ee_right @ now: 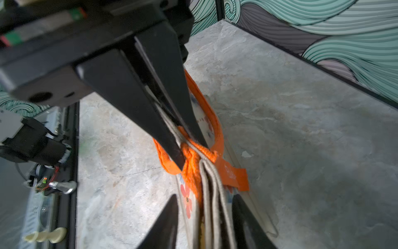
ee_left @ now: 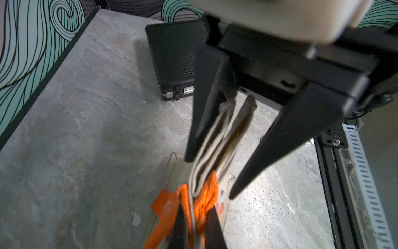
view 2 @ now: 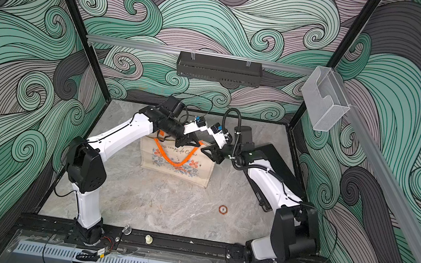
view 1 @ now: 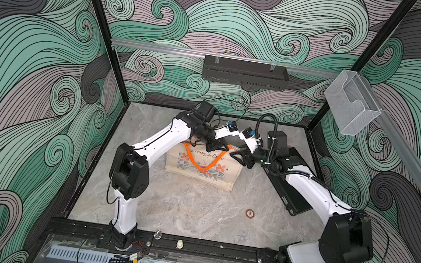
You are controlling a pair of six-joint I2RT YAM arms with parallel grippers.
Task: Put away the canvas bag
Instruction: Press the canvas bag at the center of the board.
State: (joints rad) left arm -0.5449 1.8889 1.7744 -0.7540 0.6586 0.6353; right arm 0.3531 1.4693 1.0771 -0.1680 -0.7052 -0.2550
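Note:
The canvas bag's top rim is already pinched by my left gripper, so my right gripper will leave that rim and take the bag's side edge lower down (view 1: 236, 179).
The canvas bag (view 1: 198, 174) (view 2: 170, 167) stands upright mid-table, beige with a floral print and orange rope handles (view 1: 189, 154). My left gripper (view 1: 215, 147) (ee_left: 197, 226) is shut on the bag's folded top rim (ee_left: 206, 155) where the orange handle meets it. In the right wrist view, the left gripper's black fingers (ee_right: 172, 138) pinch rim and rope together. My right gripper (view 1: 239, 156) (ee_right: 206, 224) stands open astride the same rim (ee_right: 213, 194), its fingers apart from the cloth on both sides. An orange tag (ee_right: 232, 174) sticks out beside the rim.
A flat black case (view 1: 292, 184) (ee_left: 176, 58) lies to the bag's right, partly under my right arm. A small round chip (view 1: 249, 213) lies nearer the front. A black basket (view 1: 245, 72) hangs on the back wall and a clear bin (view 1: 352, 102) on the right rail.

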